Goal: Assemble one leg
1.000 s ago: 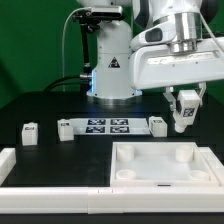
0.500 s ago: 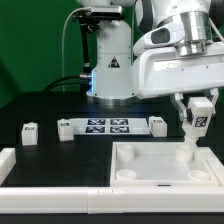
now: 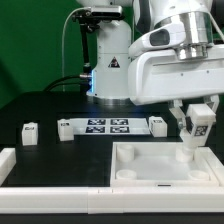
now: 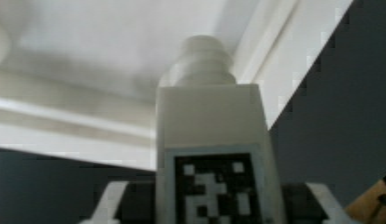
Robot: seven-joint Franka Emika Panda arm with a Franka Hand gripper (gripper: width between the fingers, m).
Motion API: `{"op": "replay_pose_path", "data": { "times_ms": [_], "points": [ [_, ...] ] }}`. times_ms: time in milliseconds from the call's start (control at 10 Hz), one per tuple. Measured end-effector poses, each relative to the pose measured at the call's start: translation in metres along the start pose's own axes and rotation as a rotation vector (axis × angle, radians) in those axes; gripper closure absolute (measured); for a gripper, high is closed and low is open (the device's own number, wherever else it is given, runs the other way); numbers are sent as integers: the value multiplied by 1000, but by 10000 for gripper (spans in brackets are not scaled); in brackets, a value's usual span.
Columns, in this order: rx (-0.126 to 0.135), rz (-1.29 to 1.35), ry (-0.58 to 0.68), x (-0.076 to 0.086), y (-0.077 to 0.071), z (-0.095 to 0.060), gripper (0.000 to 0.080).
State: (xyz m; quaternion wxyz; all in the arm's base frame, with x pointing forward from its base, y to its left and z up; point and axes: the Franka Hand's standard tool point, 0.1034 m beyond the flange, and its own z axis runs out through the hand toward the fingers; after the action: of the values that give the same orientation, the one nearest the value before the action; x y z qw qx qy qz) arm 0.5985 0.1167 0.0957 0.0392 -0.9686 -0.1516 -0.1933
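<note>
Next, my gripper should lower the leg onto the white tray's corner socket (image 3: 199,176), and only then open to let go of that leg.
My gripper (image 3: 197,122) is shut on a leg (image 3: 195,132), a white stubby block with a black-and-white tag. It holds the leg tilted over the near right corner of the large white tray-like piece (image 3: 150,181). The leg's lower end is at the corner socket (image 3: 187,154); I cannot tell whether it touches. In the wrist view the leg (image 4: 209,110) fills the middle between the fingers (image 4: 122,202), its peg end pointing at the tray's white corner (image 4: 101,60). My gripper (image 4: 211,205) is clamped on the tagged part.
Three more legs (image 3: 29,131) (image 3: 64,128) (image 3: 157,124) stand in a row at mid-table, beside the marker board (image 3: 107,126). A white L-shaped rail (image 3: 14,167) runs along the front and the exterior view's left. The robot base (image 3: 110,75) stands behind.
My gripper has carried the leg toward the exterior view's right and toward its camera, from behind the tray to above the tray's near right corner socket.
</note>
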Motion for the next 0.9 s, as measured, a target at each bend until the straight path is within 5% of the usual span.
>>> {"op": "replay_pose_path", "data": {
  "times_ms": [200, 700, 900],
  "points": [
    [2, 8, 9, 9, 4, 14, 509],
    [-38, -2, 162, 9, 11, 16, 509],
    [-36, -5, 162, 10, 9, 17, 509]
  ]
}}
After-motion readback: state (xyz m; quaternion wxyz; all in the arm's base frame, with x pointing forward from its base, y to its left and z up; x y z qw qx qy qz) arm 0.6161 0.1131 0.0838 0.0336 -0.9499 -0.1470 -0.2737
